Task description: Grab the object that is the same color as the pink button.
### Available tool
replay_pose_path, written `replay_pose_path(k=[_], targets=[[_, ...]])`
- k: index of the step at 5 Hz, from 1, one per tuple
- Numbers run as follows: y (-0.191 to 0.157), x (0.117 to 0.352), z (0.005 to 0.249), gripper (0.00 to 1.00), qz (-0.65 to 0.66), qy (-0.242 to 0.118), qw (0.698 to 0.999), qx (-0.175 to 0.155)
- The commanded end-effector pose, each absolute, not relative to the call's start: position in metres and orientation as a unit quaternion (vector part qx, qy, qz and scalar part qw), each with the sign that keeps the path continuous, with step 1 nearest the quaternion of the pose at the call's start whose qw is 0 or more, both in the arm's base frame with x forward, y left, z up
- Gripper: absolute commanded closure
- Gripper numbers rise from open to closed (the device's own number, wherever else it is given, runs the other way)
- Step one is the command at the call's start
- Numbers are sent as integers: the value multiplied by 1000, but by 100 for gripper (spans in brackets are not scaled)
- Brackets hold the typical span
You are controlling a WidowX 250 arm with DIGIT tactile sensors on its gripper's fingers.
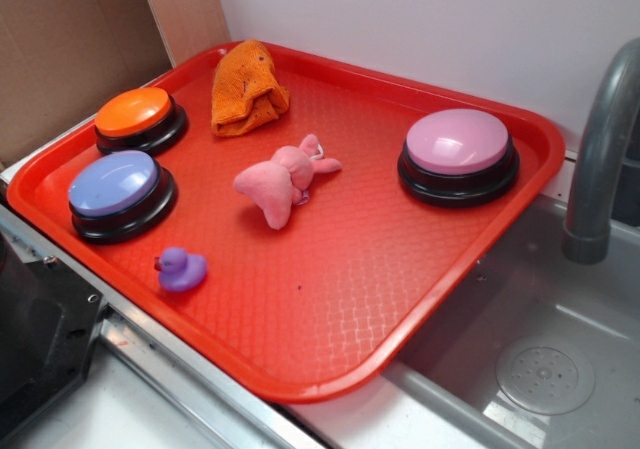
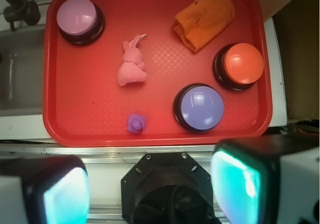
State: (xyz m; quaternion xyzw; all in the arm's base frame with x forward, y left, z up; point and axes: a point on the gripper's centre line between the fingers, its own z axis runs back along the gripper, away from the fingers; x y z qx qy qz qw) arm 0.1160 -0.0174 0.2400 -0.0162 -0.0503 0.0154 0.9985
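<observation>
The pink plush toy's head (image 1: 293, 164) (image 2: 132, 55) should be my gripper's next stop, and it should close there, just below the toy's ears.
The pink plush toy (image 1: 282, 181) (image 2: 132, 64) lies near the middle of the red tray (image 1: 330, 309) (image 2: 100, 114). The pink button (image 1: 458, 154) (image 2: 77, 18) stands at the tray's right side in the exterior view, top left in the wrist view. My gripper (image 2: 150, 189) shows only in the wrist view, high above the tray's near edge, well away from the toy. Its two fingers (image 2: 240, 181) stand wide apart with nothing between them. The exterior view does not show the arm.
A lavender-blue button (image 1: 120, 194) (image 2: 200, 108), an orange button (image 1: 138, 119) (image 2: 241, 65), an orange cloth (image 1: 245, 89) (image 2: 205, 18) and a small purple duck (image 1: 180, 269) (image 2: 136, 122) share the tray. A sink (image 1: 545, 369) with a grey faucet (image 1: 600, 159) is at the right.
</observation>
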Motion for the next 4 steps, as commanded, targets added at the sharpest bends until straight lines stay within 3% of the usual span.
replay_pose_path(k=[1,2,3,4], targets=[[-18,118,243,0,15,-56,998,-17],[-21,150,272,0,39,-75,996,-22],[-24,198,291,0,77,-53,995,-41],[-23,248,272,0,208,33,975,-70]])
